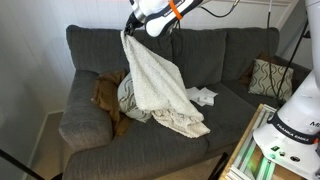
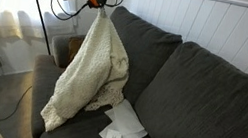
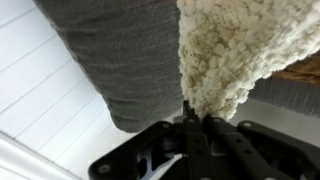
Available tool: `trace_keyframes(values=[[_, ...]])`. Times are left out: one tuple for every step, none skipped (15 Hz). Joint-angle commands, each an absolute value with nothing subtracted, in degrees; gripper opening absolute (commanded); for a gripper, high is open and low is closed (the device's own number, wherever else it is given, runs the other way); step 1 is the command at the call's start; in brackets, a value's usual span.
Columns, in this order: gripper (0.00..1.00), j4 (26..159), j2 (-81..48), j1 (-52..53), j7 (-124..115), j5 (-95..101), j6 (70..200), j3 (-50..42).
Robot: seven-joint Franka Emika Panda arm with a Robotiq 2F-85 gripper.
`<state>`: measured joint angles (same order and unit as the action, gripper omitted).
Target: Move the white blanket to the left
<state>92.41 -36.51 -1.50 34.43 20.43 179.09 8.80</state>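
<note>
Next, I let go of the white blanket's fold at the backrest corner [image 1: 87, 42], above the arm of the sofa next to the brown throw. The blanket now hangs above the grey sofa.
The white blanket [image 1: 158, 85] hangs from my gripper [image 1: 130, 33] above the grey sofa; its lower end still rests on the seat cushion. In an exterior view it drapes down from the gripper [image 2: 100, 4] as a long knitted sheet [image 2: 92, 69]. In the wrist view the gripper [image 3: 196, 122] is shut on a pinch of the blanket [image 3: 235, 45], with the sofa backrest [image 3: 125, 50] behind.
The grey sofa [image 1: 220, 55] fills the scene. A brown cushion or throw [image 1: 105, 95] lies at one end behind the blanket. White papers [image 2: 123, 135] lie on the seat. A patterned pillow [image 1: 268, 78] sits at the other end. Cables [image 2: 42, 15] hang near the arm.
</note>
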Motion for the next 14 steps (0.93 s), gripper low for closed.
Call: trace_keyframes(values=[[0.01,78.6,-41.4,2.0,36.6,20.9,179.6,9.3],[0.01,76.2,-42.6,2.8,36.7,20.3,180.2,9.7],[0.01,85.2,-38.7,1.3,35.4,20.4,179.0,9.0],[0.05,84.1,-39.2,1.9,35.4,20.3,178.4,9.0],[0.05,84.5,-39.3,2.0,35.4,20.3,177.9,9.0],[0.05,84.9,-39.4,1.9,35.4,20.3,177.9,8.9],[0.05,85.2,-39.5,1.7,35.4,20.3,177.9,8.9],[0.05,85.3,-39.5,1.5,35.4,20.3,177.9,8.8],[0.05,85.3,-39.5,1.5,35.4,20.3,177.9,8.8],[0.05,85.3,-39.5,1.5,35.4,20.3,178.0,8.8],[0.05,85.3,-39.5,1.5,35.4,20.3,178.0,8.8],[0.05,85.3,-39.5,1.5,35.4,20.3,178.0,8.8],[0.01,82.6,-41.4,1.3,37.0,20.8,178.5,10.1],[0.01,77.6,-44.4,2.9,38.1,21.9,179.3,9.1]])
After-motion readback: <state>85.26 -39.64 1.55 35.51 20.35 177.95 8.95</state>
